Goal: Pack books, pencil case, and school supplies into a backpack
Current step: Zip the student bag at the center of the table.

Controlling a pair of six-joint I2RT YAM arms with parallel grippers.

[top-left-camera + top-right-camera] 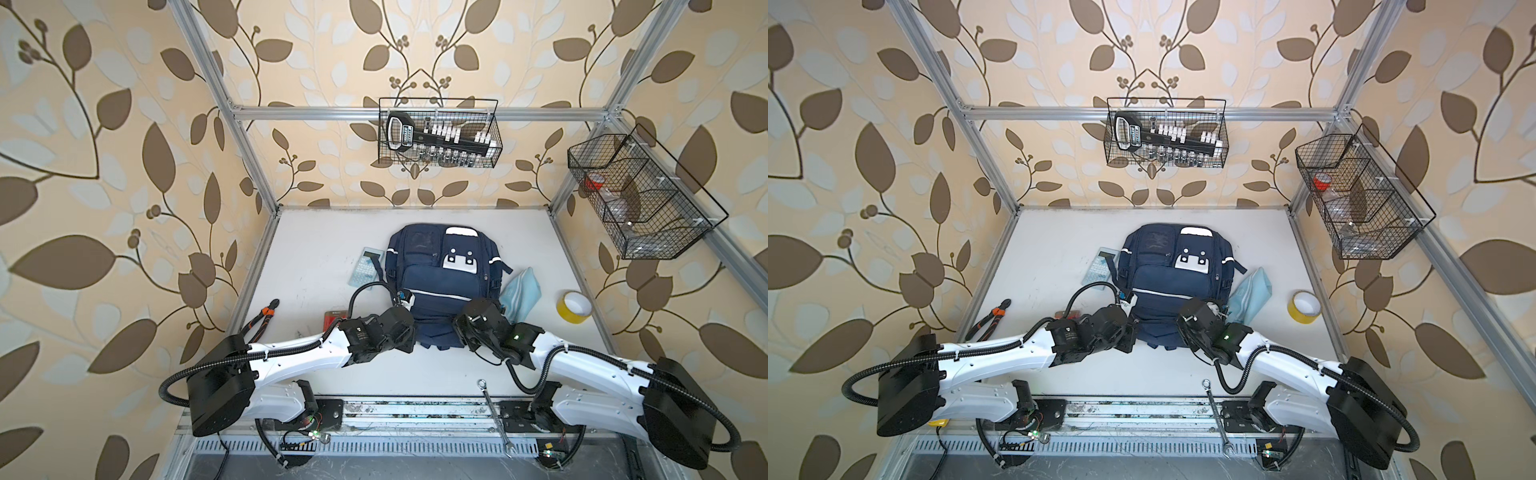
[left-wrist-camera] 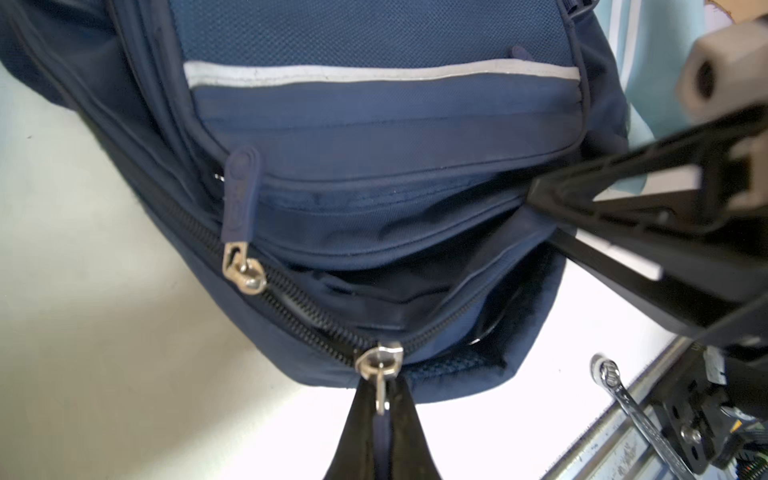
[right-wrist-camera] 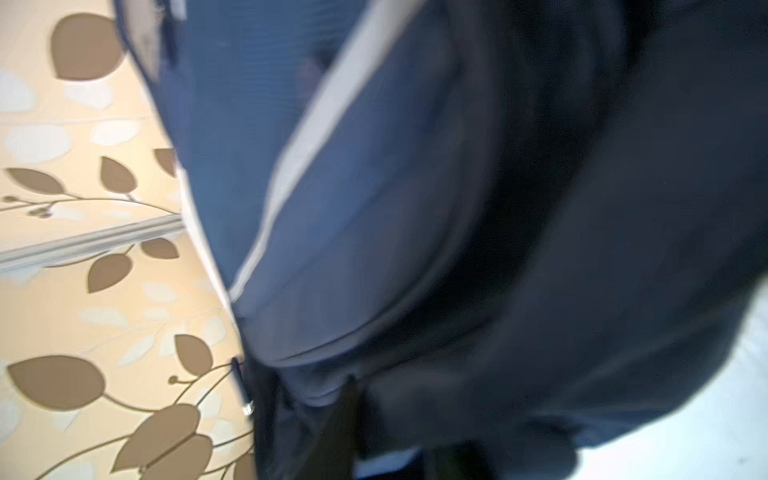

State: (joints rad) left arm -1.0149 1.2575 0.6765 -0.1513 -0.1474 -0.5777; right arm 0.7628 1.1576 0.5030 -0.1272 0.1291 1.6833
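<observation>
Next, my left gripper lets go of the zipper's pull tab above the table point(image 1: 379, 312) point(image 2: 48, 240), at the near left corner of the navy backpack.
The navy backpack point(image 1: 440, 282) point(image 1: 1175, 286) lies flat mid-table, its main zipper partly undone along the near end. My left gripper point(image 2: 380, 401) is shut on that zipper's pull tab point(image 2: 381, 390), at the near left corner. From the right, my right gripper point(image 2: 540, 212) reaches the near right edge and is shut on the backpack's fabric; its own view is blurred. The grey-green calculator point(image 1: 368, 266) lies left of the backpack. The teal pencil case point(image 1: 521, 293) lies to its right. A red booklet point(image 1: 332, 318) shows partly under my left arm.
A yellow tape roll point(image 1: 574, 306) sits at the right. Orange-handled cutters point(image 1: 262, 320) lie at the left edge, and a wrench point(image 1: 494, 415) lies on the front rail. Wire baskets point(image 1: 440, 133) point(image 1: 640, 195) hang on the back and right walls.
</observation>
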